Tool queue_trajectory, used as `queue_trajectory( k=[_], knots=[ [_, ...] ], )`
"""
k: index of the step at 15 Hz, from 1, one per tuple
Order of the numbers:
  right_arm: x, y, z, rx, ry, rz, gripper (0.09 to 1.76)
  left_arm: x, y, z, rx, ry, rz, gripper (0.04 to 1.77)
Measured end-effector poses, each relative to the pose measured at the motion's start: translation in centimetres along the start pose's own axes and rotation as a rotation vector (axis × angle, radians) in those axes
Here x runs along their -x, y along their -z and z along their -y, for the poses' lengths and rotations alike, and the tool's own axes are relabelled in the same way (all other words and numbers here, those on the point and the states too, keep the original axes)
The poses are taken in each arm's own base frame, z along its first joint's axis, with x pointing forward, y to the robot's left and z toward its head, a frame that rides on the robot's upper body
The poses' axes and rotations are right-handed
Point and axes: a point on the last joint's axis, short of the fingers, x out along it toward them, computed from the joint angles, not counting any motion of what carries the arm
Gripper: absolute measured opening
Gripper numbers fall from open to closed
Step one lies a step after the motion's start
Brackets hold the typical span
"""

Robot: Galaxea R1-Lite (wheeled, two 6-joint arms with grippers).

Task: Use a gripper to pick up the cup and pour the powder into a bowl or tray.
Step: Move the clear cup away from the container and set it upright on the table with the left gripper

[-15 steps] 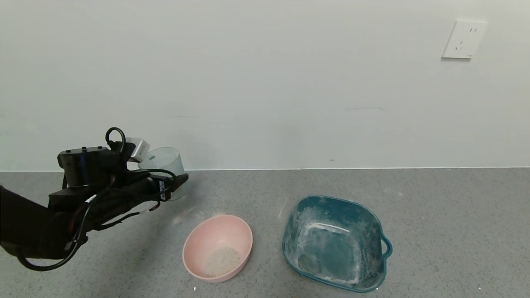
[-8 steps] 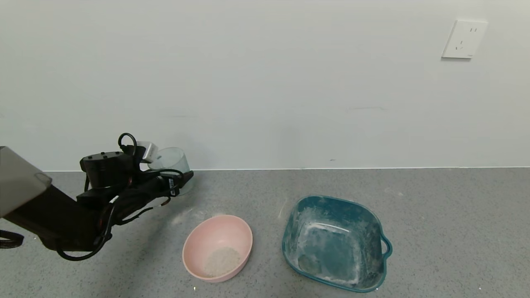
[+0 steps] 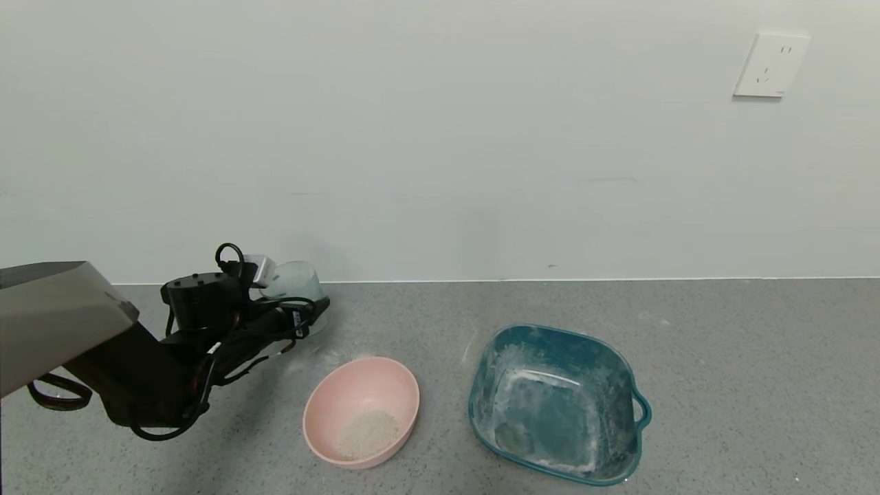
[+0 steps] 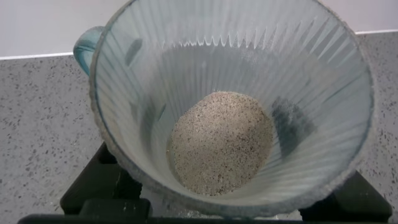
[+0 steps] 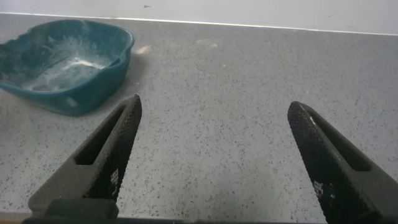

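Next, my left gripper sets the cup down on the grey table [image 3: 317, 342] between the pink bowl and the back wall.
My left gripper [image 3: 311, 311] is shut on the ribbed pale blue-green cup [image 3: 297, 280], low over the grey table near the back wall, behind and left of the pink bowl [image 3: 357, 385]. In the left wrist view the cup [image 4: 230, 68] stands upright between the black fingers [image 4: 99, 186], with beige powder [image 4: 221, 142] on its bottom. A patch of powder [image 3: 369, 432] also lies in the pink bowl. My right gripper [image 5: 214, 104] is open and empty over bare table; it does not show in the head view.
A squarish teal tray [image 3: 622, 368] with white smears stands right of the bowl; it also shows in the right wrist view [image 5: 93, 93]. The wall runs close behind the cup. A wall socket [image 3: 770, 65] is high at the right.
My left arm has carried the cup down and to the right, from well above the table to low beside the wall. The bowl and tray have not moved.
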Motion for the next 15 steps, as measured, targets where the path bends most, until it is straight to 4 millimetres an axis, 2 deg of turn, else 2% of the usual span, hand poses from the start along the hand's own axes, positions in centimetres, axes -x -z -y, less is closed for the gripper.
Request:
queue_trajectory(
  k=[9, 15],
  knots=[
    [0.0, 0.0, 0.0, 0.000, 0.000, 0.000, 1.71, -1.3, 2.8, 0.1, 0.012, 0.007, -0.047, 1.30],
    [0.0, 0.0, 0.0, 0.000, 0.000, 0.000, 1.71, -1.4, 3.2, 0.2, 0.012, 0.008, -0.053, 1.30]
  ],
)
